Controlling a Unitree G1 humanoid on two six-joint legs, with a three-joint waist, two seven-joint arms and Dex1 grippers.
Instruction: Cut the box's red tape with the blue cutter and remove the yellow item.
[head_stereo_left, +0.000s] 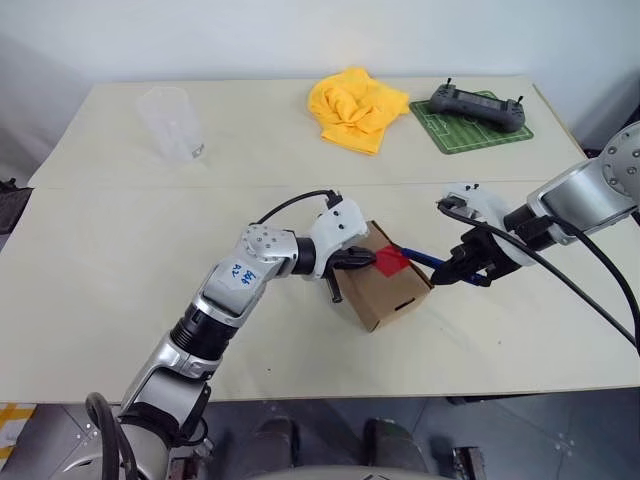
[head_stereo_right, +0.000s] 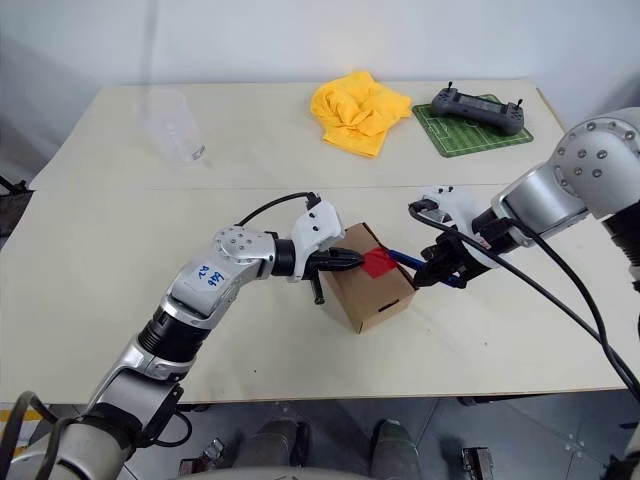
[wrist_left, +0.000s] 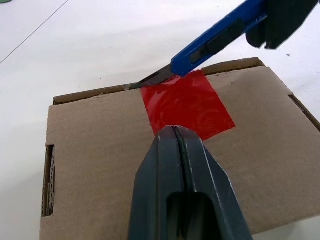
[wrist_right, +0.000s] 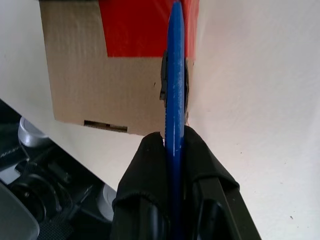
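Note:
My right gripper is holding the blue cutter, its tip at the tape's edge. It will release the cutter beside the cardboard box, on the bare table before the green mat (head_stereo_left: 503, 253).
A small brown cardboard box (head_stereo_left: 385, 285) sits near the table's front middle, a square of red tape (head_stereo_left: 392, 261) across its top. My left gripper (head_stereo_left: 358, 260) is shut, its fingertips pressing on the box top beside the tape (wrist_left: 187, 102). My right gripper (head_stereo_left: 462, 268) is shut on the blue cutter (head_stereo_left: 420, 258), which reaches from the right. In the left wrist view the cutter's grey blade tip (wrist_left: 150, 80) lies at the tape's edge, on the seam at the box rim.
A crumpled yellow cloth (head_stereo_left: 355, 108) lies at the back middle. A black controller (head_stereo_left: 478, 107) rests on a green mat (head_stereo_left: 470, 128) at the back right. A clear plastic cup (head_stereo_left: 172, 123) stands at the back left.

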